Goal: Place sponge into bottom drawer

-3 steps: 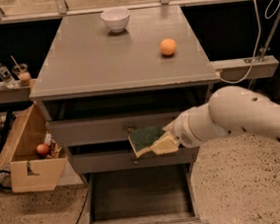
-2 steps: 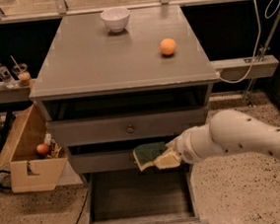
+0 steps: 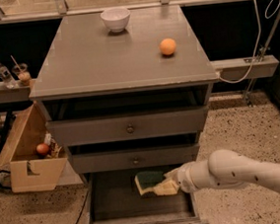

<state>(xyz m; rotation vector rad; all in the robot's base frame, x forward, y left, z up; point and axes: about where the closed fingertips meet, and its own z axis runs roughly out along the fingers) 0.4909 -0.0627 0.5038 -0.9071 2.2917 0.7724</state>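
Next, I release the sponge on the middle of the open bottom drawer's inside (image 3: 150, 195).
The sponge (image 3: 147, 181), yellow foam with a dark green top, is held in my gripper (image 3: 163, 186) over the dark inside of the open bottom drawer (image 3: 109, 201). My white arm (image 3: 235, 171) reaches in from the right, low in front of the cabinet. The gripper is shut on the sponge's right end. The sponge hangs just below the middle drawer (image 3: 134, 158), above the drawer floor.
The grey cabinet top (image 3: 100, 63) carries a white bowl (image 3: 115, 18) and an orange fruit (image 3: 168, 47). The top drawer (image 3: 129, 127) stands slightly out. A cardboard box (image 3: 27, 154) with items sits on the floor at the left. Cables hang at the right.
My gripper has moved down and a little right with the sponge, from in front of the middle drawer to inside the opening of the bottom drawer.
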